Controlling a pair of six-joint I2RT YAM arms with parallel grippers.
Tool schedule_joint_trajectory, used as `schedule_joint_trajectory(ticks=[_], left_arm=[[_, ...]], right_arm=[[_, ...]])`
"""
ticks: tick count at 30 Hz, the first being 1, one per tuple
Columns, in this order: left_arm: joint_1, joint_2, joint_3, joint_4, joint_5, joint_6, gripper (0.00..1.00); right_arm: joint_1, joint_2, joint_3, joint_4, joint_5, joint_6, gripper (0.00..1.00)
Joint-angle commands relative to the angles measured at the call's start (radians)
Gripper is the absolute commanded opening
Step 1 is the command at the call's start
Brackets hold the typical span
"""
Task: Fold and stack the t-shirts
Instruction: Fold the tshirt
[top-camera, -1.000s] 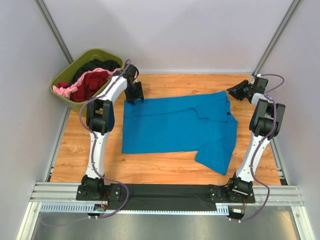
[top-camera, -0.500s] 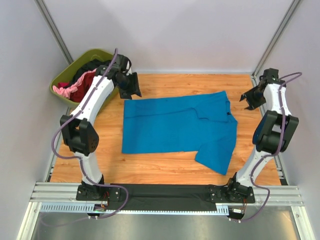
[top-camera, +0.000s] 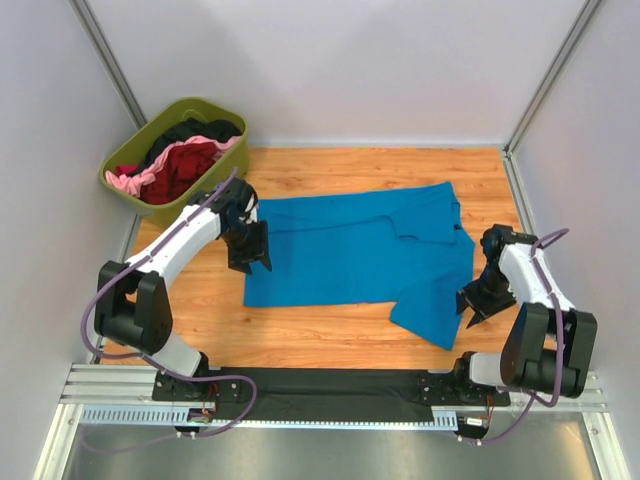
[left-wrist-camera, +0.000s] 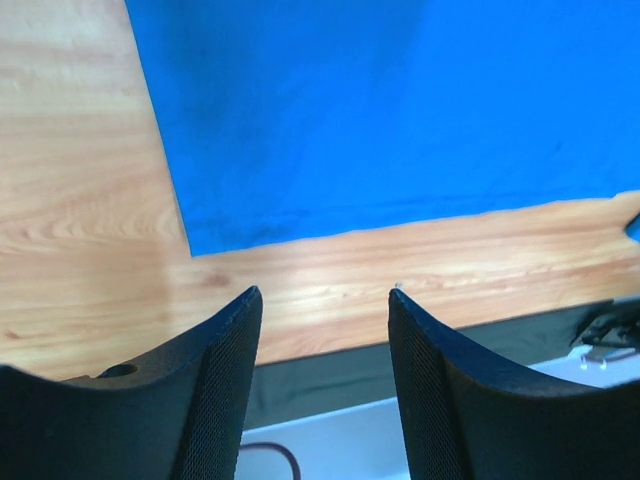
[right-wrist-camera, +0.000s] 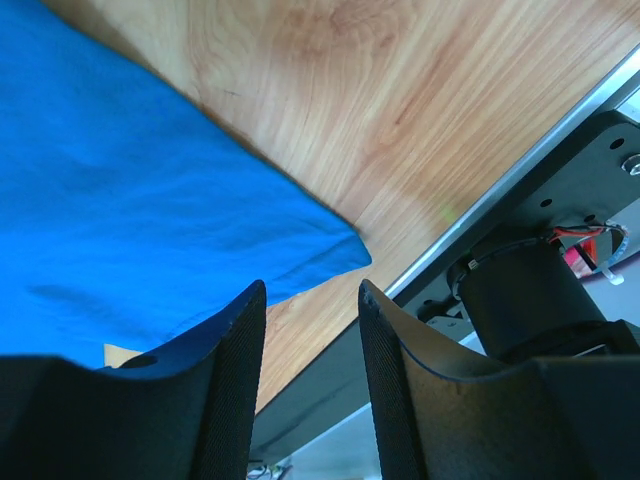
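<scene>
Next, I close my left gripper on the near corner (top-camera: 247, 304) (left-wrist-camera: 194, 250) of the blue t-shirt's hem, at the end of the hem that is on the same side of the shirt as the spread sleeve.
A bright blue t-shirt (top-camera: 350, 255) lies with its far side folded over on the wooden table, one sleeve reaching to the near right. It also shows in the left wrist view (left-wrist-camera: 380, 110) and in the right wrist view (right-wrist-camera: 120, 200). My left gripper (top-camera: 249, 258) is open and empty over the shirt's left edge. My right gripper (top-camera: 473, 305) is open and empty just right of the near-right sleeve corner. Dark red (top-camera: 185, 165), pink (top-camera: 135, 183) and black (top-camera: 200, 129) shirts lie heaped in the tub.
The olive-green tub (top-camera: 125, 150) stands at the table's far left corner. Grey walls close the back and both sides. A black strip and a metal rail (top-camera: 330, 385) run along the near edge by the arm bases.
Both arms have swung from the table's far corners toward the near side. The left gripper now hangs at the shirt's left edge, the right one by the near-right sleeve. The shirt has not moved.
</scene>
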Motion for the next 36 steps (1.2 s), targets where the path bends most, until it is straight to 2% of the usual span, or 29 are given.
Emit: schedule_joint_trajectory(ticks=[1,9,17,24,27,28,30,36], left_arm=[[0.025,-0.069,-0.062,0.057,0.075,-0.006,0.61],[0.068,-0.093,-0.184,0.103,0.088,-0.043,0.6],[0.161,-0.084,-0.228,0.128,0.1,-0.034,0.59],[0.181,-0.087,-0.247,0.131,0.073,-0.039,0.57],[0.188,-0.092,-0.277,0.142,0.073,-0.055,0.56],[0.189,-0.096,-0.286,0.154,0.076,-0.063,0.56],[0.189,-0.113,-0.318,0.166,0.08,-0.097,0.56],[0.189,-0.156,-0.393,0.228,0.105,-0.173,0.54]], right_arm=[[0.023,-0.069,-0.043,0.001,0.056,0.06,0.43],[0.031,-0.101,-0.23,0.151,-0.01,0.104,0.42],[0.043,-0.124,-0.301,0.222,-0.028,0.138,0.4],[0.046,-0.147,-0.335,0.241,-0.033,0.164,0.36],[0.046,-0.156,-0.347,0.244,-0.027,0.17,0.26],[0.046,-0.161,-0.345,0.241,-0.024,0.173,0.15],[0.046,-0.181,-0.335,0.234,-0.022,0.17,0.02],[0.046,-0.25,-0.267,0.182,-0.012,0.136,0.0]])
